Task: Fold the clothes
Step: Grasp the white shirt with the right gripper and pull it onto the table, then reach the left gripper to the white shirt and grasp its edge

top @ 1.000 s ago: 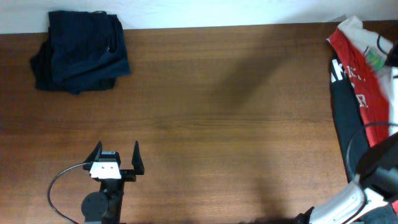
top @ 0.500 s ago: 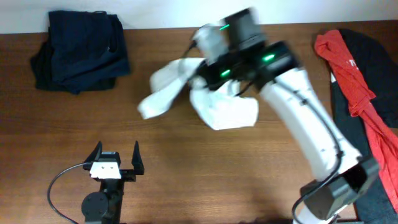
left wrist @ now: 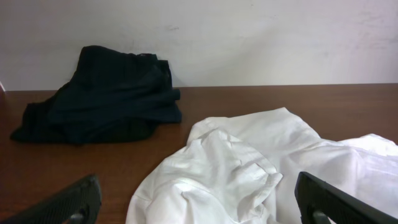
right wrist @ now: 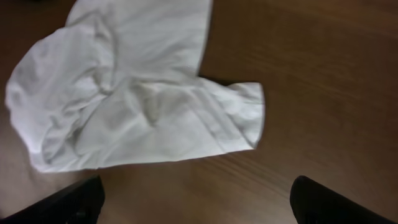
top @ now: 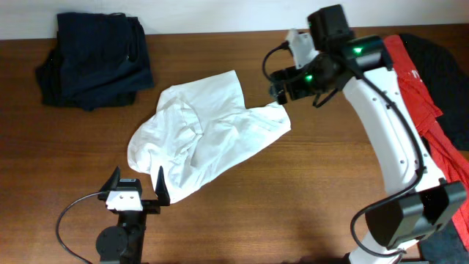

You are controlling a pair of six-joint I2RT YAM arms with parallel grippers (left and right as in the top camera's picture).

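My left gripper is about to close on the corner of the folded-over flap (top: 196, 132) (left wrist: 271, 178) in the crumpled half of the white T-shirt.
A white T-shirt (top: 205, 136) lies crumpled and spread on the brown table (top: 293, 213) near the middle. My right gripper (top: 279, 94) hovers open just above the shirt's right edge. In the right wrist view the T-shirt (right wrist: 137, 93) lies ahead of that gripper (right wrist: 196, 205), and only bare wood shows between its fingers. My left gripper (top: 138, 187) rests open at the shirt's near edge. In the left wrist view the gripper (left wrist: 199, 208) faces the white cloth (left wrist: 249, 168), which reaches in between its fingertips without being held.
A folded navy garment (top: 95, 59) sits at the far left corner, seen also in the left wrist view as a dark heap (left wrist: 99, 102) against the wall. A red garment (top: 414, 81) and a black one (top: 432, 48) are piled at the right edge.
The right arm swung in from the right with the white T-shirt, laid it on the table and opened its jaws. The left arm has not moved.
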